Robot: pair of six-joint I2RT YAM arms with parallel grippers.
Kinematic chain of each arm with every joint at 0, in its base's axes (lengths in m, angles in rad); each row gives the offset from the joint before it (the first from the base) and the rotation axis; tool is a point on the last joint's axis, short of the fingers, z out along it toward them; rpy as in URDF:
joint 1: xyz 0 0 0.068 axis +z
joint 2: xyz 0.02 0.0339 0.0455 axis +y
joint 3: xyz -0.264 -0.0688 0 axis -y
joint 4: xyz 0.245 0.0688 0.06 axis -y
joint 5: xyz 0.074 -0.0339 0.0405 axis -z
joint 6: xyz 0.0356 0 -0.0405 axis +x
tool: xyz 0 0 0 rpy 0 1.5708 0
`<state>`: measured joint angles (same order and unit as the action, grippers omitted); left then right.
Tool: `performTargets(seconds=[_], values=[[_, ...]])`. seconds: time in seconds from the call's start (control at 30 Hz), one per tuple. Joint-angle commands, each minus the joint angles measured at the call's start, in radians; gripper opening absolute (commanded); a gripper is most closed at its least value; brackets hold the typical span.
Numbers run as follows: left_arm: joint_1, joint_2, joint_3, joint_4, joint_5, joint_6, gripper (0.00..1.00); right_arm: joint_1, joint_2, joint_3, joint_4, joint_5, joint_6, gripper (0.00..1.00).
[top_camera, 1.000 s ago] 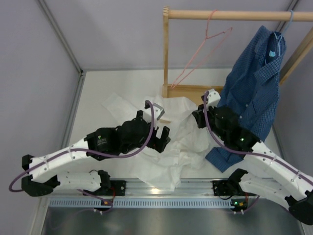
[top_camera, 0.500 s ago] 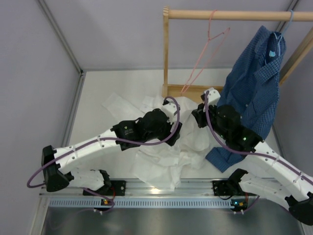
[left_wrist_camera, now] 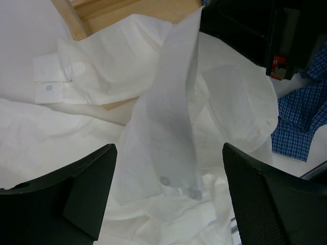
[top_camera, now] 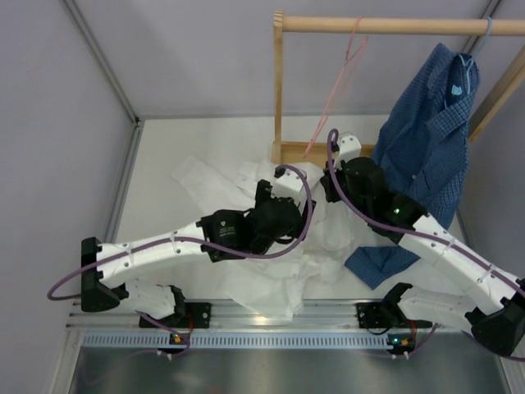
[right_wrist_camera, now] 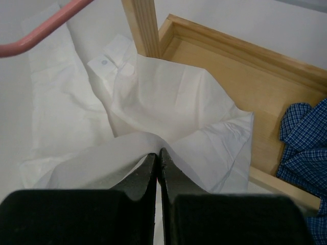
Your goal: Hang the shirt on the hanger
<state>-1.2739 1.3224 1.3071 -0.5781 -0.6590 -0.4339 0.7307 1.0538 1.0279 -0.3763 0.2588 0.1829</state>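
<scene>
I will close my left gripper on the lower end [top_camera: 297, 244] [left_wrist_camera: 176, 176] of the white shirt's raised buttoned strip, below where my right gripper holds it.
The white shirt [top_camera: 201, 176] lies crumpled across the table's middle, partly over the wooden rack's base. My right gripper [top_camera: 330, 187] is shut on a fold of it [right_wrist_camera: 168, 107] and holds a buttoned strip of the fabric up. My left gripper [top_camera: 291, 195] is open just left of the right one; in its wrist view that raised strip [left_wrist_camera: 171, 102] hangs between its fingers [left_wrist_camera: 76, 196], which do not touch it. The pink hanger [top_camera: 330, 105] hangs from the wooden rail above and behind both grippers; its wire [right_wrist_camera: 43, 30] shows at the right wrist view's top left.
A wooden rack with a top rail [top_camera: 402, 25], a post and a base frame [right_wrist_camera: 240, 71] stands at the back. A dark blue checked shirt [top_camera: 426, 156] hangs on a light blue hanger at the right, its hem reaching the table by the right arm.
My left arm has swung from the left to the shirt's middle, close to the right gripper. The right gripper has moved back toward the rack with the fabric. The pink hanger has turned edge-on.
</scene>
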Motion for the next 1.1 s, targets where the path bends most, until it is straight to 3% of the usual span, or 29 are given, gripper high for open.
performTargets(seconds=[0.0,0.2,0.27,0.4,0.43,0.53,0.63,0.7,0.73,0.77,0.9,1.0,1.07], values=[[-0.016,0.058,0.052,-0.043,-0.09,-0.138,0.85,-0.001,0.017,0.07,-0.047,0.083,0.055,0.0],[-0.012,0.198,0.109,-0.095,-0.132,-0.177,0.61,0.01,0.02,0.083,-0.05,0.085,0.058,0.0],[-0.002,0.239,0.121,-0.106,-0.14,-0.181,0.6,0.009,0.011,0.081,-0.052,0.086,0.055,0.0],[0.005,0.282,0.127,-0.111,-0.18,-0.181,0.35,0.009,0.006,0.08,-0.056,0.089,0.049,0.0],[0.008,0.287,0.13,-0.12,-0.192,-0.183,0.21,0.009,0.005,0.075,-0.056,0.092,0.047,0.0],[0.025,0.261,0.126,-0.138,-0.215,-0.19,0.0,0.009,0.0,0.061,-0.055,0.094,0.047,0.0],[0.074,0.199,0.093,-0.137,-0.165,-0.175,0.0,0.009,-0.03,0.037,-0.052,0.083,0.053,0.0],[0.143,0.163,0.066,-0.125,-0.089,-0.154,0.0,0.01,-0.055,0.023,-0.052,0.066,0.062,0.14],[0.166,0.152,0.051,-0.105,0.032,-0.099,0.0,0.009,-0.09,0.008,-0.05,0.057,0.073,0.37],[0.186,0.141,0.038,-0.071,0.082,-0.083,0.0,0.01,-0.107,0.001,-0.049,0.048,0.078,0.46],[0.237,0.069,-0.046,0.003,0.199,-0.049,0.0,0.009,-0.176,0.026,-0.075,-0.001,0.09,0.66],[0.239,0.037,-0.072,0.017,0.176,-0.074,0.0,0.007,-0.199,0.087,-0.102,-0.009,0.105,0.99],[0.24,0.024,-0.095,0.03,0.186,-0.075,0.0,0.001,-0.195,0.129,-0.114,-0.004,0.138,1.0]])
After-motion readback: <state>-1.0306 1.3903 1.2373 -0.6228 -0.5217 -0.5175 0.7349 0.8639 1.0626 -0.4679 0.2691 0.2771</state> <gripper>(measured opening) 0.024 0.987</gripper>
